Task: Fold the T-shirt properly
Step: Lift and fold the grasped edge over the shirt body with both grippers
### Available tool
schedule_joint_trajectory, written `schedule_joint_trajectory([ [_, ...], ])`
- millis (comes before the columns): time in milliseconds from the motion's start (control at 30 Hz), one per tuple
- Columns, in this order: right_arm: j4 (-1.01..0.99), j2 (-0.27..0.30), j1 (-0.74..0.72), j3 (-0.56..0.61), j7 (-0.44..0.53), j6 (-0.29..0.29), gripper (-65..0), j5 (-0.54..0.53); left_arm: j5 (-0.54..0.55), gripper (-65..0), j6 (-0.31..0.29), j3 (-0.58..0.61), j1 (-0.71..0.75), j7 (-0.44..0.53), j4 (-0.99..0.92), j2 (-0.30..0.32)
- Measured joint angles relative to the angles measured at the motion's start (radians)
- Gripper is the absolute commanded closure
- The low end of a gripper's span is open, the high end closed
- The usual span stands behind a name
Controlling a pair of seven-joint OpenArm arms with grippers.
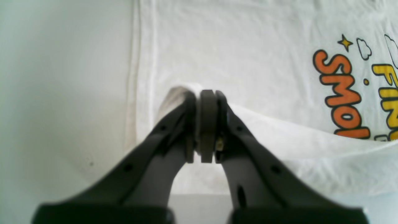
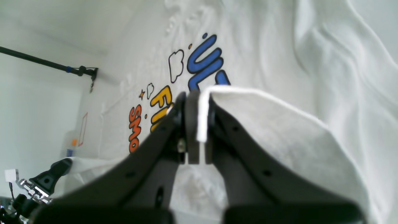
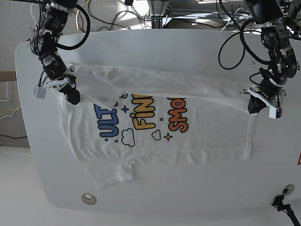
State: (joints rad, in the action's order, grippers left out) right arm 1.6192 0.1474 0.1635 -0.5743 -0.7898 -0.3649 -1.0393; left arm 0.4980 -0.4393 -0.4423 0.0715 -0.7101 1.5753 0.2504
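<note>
The robot's left gripper should release the T-shirt's lifted corner on the hem edge, level with the bottom of the orange lettering (image 3: 251, 131) (image 1: 149, 71).
The white T-shirt (image 3: 202, 141) lies print-up on the white table, its "ULTRA FINE SMOL" print (image 3: 141, 117) showing. Its far long edge is lifted and drawn over the body as a raised band between both arms. In the base view, my left gripper (image 3: 254, 107) on the right is shut on the fabric at the hem end. My right gripper (image 3: 73, 97) on the left is shut on the fabric at the shoulder end. The left wrist view shows the left gripper (image 1: 206, 93) pinching a white fold of the T-shirt (image 1: 248, 46). The right wrist view shows the right gripper (image 2: 197, 93) clamping a hemmed edge of the T-shirt (image 2: 264, 46).
The table (image 3: 188, 42) has a rounded edge with bare strips at front and back. A round metal grommet (image 3: 88, 198) sits near the front left. Cables (image 3: 117, 14) hang behind the table. A black clamp (image 3: 282, 202) sits at the front right corner. One sleeve (image 3: 113, 172) points toward the front edge.
</note>
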Motion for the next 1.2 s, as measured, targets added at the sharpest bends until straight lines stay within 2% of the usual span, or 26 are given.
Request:
schedule_joint_trajectory([
  [100,-0.065,0.019,-0.062,-0.002,0.005,0.001,0.0,0.003,-0.011,0.0,0.004,-0.002,-0.040,-0.002,-0.053,-0.002],
  [633,-0.251,0.016,-0.224,0.045,0.005,-0.002,0.0,0.045,-0.011,0.0,0.004,-0.002,-0.172,0.000,-0.280,0.002],
  [833,-0.260,0.016,-0.250,0.045,0.007,-0.002,-1.1,0.120,-0.096,0.0,0.000,-0.002,-0.217,0.000,-0.304,0.002],
  [867,-0.261,0.015,-0.262,0.045,0.002,0.000,-11.6,0.132,-0.108,-5.7,0.000,-0.002,-0.222,0.000,-0.306,0.003],
  [967,-0.274,0.016,-0.309,0.045,0.008,-0.002,-41.6,0.193,-0.165,-44.7,0.002,0.041,-0.257,-0.004,-0.314,0.002],
  [1000,-0.275,0.016,-0.322,0.045,0.009,0.001,-50.3,0.233,-0.178,-54.1,-0.005,0.046,-0.276,-0.001,-0.326,-0.003],
  [1033,-0.276,0.016,-0.332,0.046,0.007,-0.004,-56.2,0.270,-0.199,-60.6,-0.006,0.048,-0.296,0.000,-0.336,-0.004],
  [1100,-0.275,0.029,-0.330,0.048,0.008,-0.005,-58.0,0.290,-0.248,-62.6,-0.003,0.049,-0.320,0.002,-0.344,0.001],
  [1200,-0.247,0.087,-0.307,0.086,0.003,-0.003,-58.0,0.305,-0.298,-62.6,-0.003,0.047,-0.323,0.007,-0.343,0.017],
])
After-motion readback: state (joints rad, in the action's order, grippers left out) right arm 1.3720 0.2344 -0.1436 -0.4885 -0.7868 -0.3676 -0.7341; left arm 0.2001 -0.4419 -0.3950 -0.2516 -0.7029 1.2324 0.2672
